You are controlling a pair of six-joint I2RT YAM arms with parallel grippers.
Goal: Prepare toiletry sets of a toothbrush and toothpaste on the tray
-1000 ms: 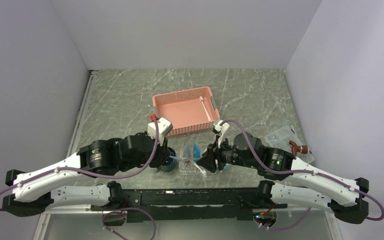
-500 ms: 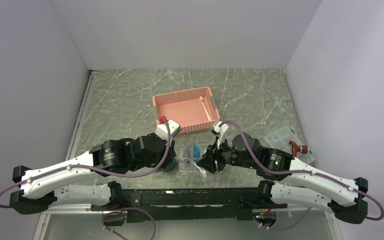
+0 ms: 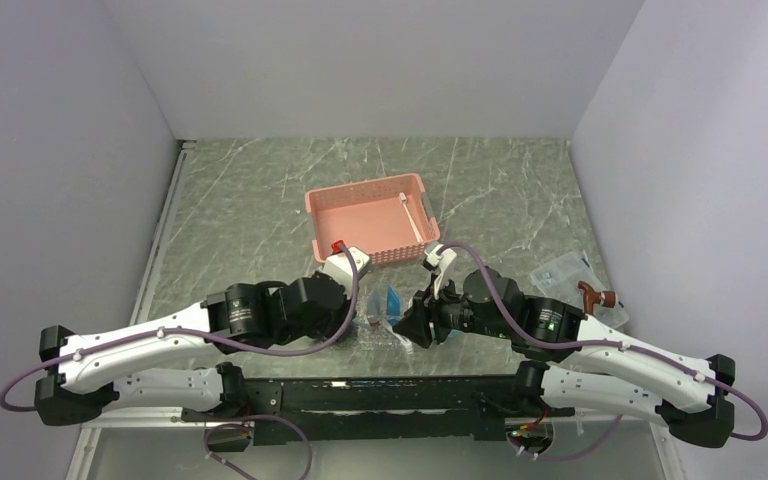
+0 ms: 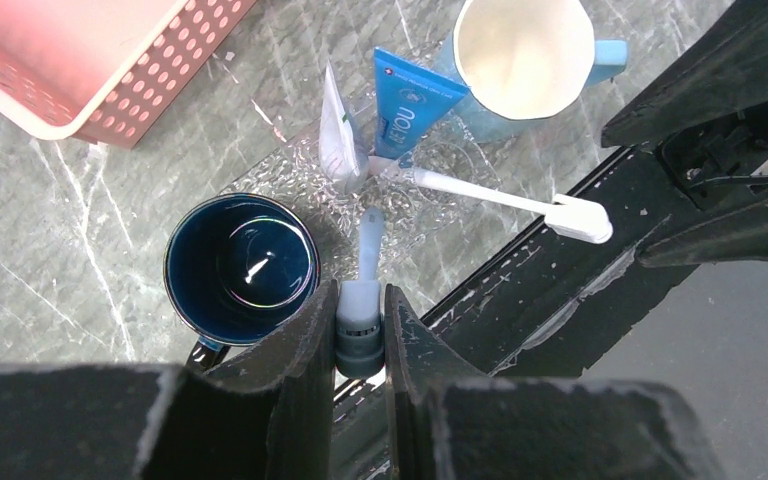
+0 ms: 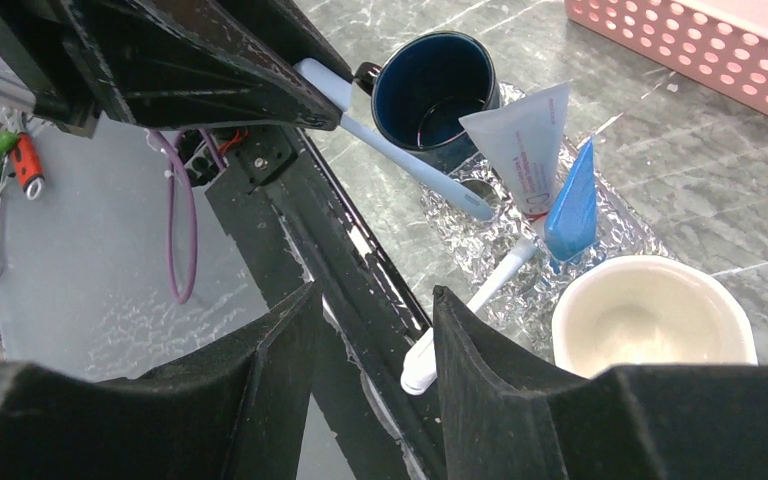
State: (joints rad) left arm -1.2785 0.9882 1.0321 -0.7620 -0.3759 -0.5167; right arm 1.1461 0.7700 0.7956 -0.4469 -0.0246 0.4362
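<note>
My left gripper needs to put the toothbrush down on the tray (image 3: 371, 331) (image 4: 378, 276) between the dark blue mug and the second toothbrush and let go of it.
My left gripper (image 4: 360, 297) is shut on the thick end of a light blue toothbrush (image 4: 369, 240), whose tip reaches over the glittery clear tray (image 4: 440, 165). On the tray lie a blue toothpaste (image 4: 410, 100), a white toothpaste (image 4: 337, 140) and a second, white toothbrush (image 4: 500, 197), whose end juts past the table's near edge. My right gripper (image 5: 375, 292) is open and empty above that edge, beside the second toothbrush (image 5: 470, 300). The right wrist view also shows the held toothbrush (image 5: 400, 160). From above, both grippers (image 3: 352, 318) (image 3: 410, 325) flank the tray (image 3: 372, 335).
A dark blue mug (image 4: 240, 265) stands left of the tray and a light blue mug (image 4: 525, 55) with a cream inside stands at its far right. The pink basket (image 3: 355, 215) behind holds a white stick-like item (image 3: 410, 215). A clear box (image 3: 565, 270) sits at the right.
My left arm has swung right and down, bringing the held toothbrush lower over the tray. My right arm has barely moved.
</note>
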